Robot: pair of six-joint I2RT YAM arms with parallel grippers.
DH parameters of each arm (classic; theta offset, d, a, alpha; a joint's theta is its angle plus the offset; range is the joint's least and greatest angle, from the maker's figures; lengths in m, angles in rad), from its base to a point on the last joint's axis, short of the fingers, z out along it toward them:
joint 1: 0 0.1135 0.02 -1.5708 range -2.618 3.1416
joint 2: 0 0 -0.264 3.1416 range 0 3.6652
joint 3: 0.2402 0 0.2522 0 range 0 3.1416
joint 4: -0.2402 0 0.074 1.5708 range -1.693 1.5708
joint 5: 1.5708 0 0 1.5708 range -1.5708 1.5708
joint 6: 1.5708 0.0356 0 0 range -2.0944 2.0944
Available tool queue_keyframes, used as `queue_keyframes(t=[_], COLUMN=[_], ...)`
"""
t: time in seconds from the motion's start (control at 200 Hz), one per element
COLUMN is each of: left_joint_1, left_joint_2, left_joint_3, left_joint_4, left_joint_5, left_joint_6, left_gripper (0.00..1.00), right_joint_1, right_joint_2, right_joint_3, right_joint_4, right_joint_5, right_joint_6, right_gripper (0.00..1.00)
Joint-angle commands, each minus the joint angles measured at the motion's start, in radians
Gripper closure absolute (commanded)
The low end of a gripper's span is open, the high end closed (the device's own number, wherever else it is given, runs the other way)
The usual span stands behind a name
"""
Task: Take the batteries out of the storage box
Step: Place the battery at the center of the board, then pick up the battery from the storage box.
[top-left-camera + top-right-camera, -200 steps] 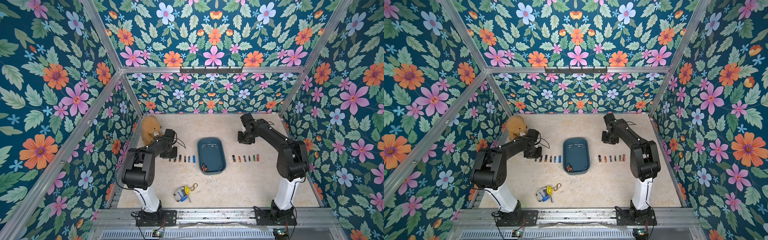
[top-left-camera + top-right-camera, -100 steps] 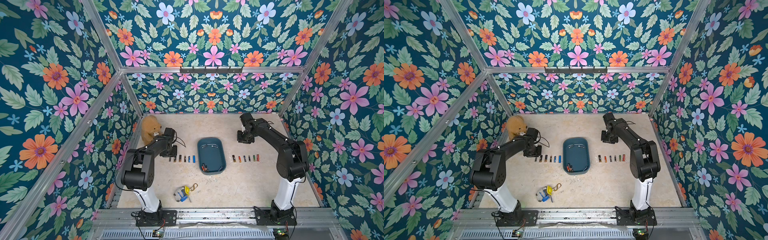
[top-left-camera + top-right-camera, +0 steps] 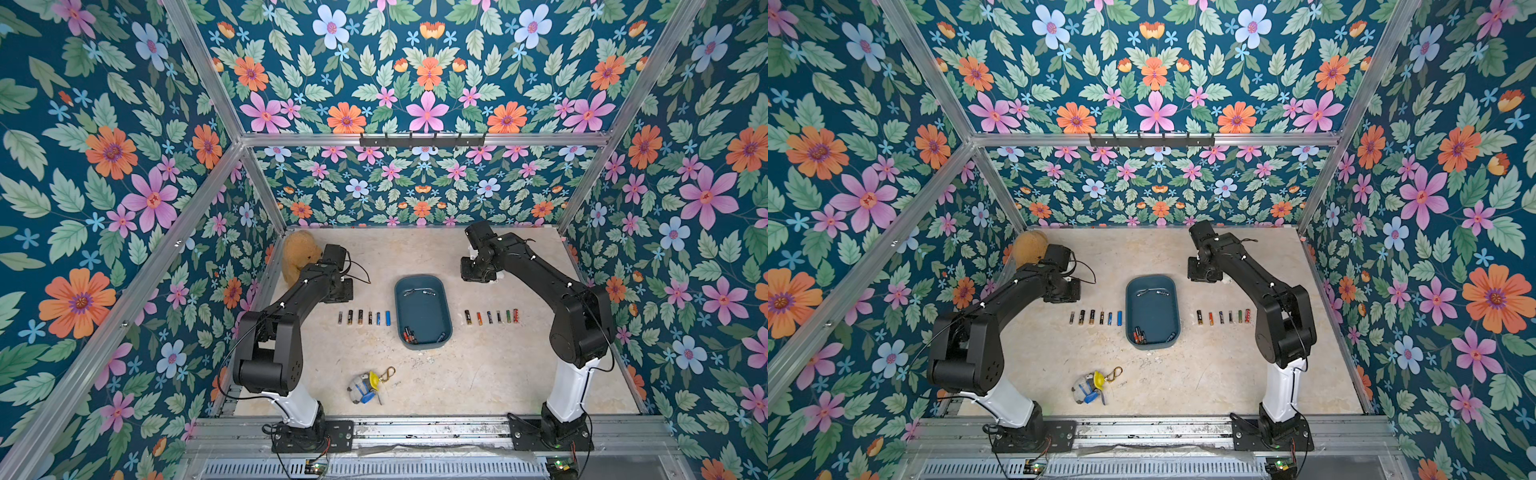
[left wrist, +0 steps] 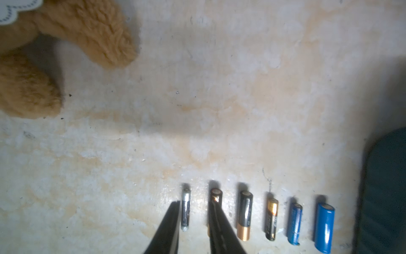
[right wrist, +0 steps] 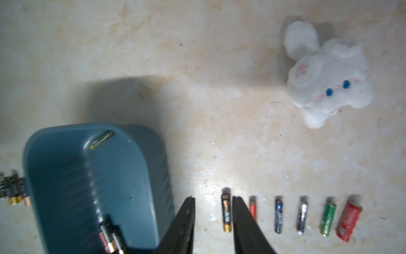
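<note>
Next, I close my right gripper on the middle of the black-and-copper battery (image 3: 410,333) (image 5: 108,236), which is beside the red battery in the near end of the teal storage box.
The teal storage box (image 3: 422,307) lies mid-table in both top views, with a few batteries (image 3: 409,334) at its near end. Several batteries (image 3: 363,318) lie in a row left of it, and another row (image 3: 490,317) lies to its right. My left gripper (image 4: 193,202) is open over the left row's outer end. A thin silver-black battery (image 4: 185,209) lies on the table between its fingers, held by neither. My right gripper (image 5: 213,198) hangs open above the table beside the box (image 5: 131,165), over a black-and-gold battery (image 5: 226,212).
A brown teddy bear (image 3: 297,257) sits at the back left, close behind my left wrist. A white plush toy (image 5: 325,81) lies beyond the right row. A small keychain toy (image 3: 365,386) lies near the front edge. Floral walls enclose the table.
My left gripper's jaws have parted and the thin battery now lies free at the end of the left row. The right arm has moved left, toward the box.
</note>
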Motion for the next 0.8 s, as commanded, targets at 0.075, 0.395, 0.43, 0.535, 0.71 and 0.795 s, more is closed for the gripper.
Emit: queue_keyframes(t=[0.075, 0.395, 0.43, 0.535, 0.71, 0.795], left_joint_1=[0.000, -0.007, -0.010, -0.016, -0.022, -0.024], left_joint_2=[-0.060, -0.166, -0.173, -0.182, -0.184, -0.183], left_joint_3=[-0.022, -0.079, -0.087, -0.107, -0.121, -0.120], left_joint_4=[-0.036, -0.034, -0.032, -0.029, -0.031, -0.034], left_joint_5=[0.039, 0.090, 0.092, 0.097, 0.095, 0.094], left_joint_6=[-0.057, -0.113, -0.118, -0.124, -0.131, -0.132], left_gripper=[0.69, 0.66, 0.65, 0.65, 0.65, 0.65], right_joint_1=[0.074, 0.221, 0.235, 0.273, 0.325, 0.346], right_joint_2=[-0.051, -0.058, -0.055, -0.049, -0.026, -0.018], right_joint_3=[-0.026, -0.117, -0.132, -0.185, -0.255, -0.288], right_joint_4=[0.014, 0.113, 0.129, 0.187, 0.273, 0.314], right_joint_5=[-0.036, -0.105, -0.114, -0.147, -0.190, -0.217], right_joint_6=[0.053, 0.095, 0.099, 0.110, 0.121, 0.132], right_gripper=[0.66, 0.65, 0.65, 0.65, 0.65, 0.64])
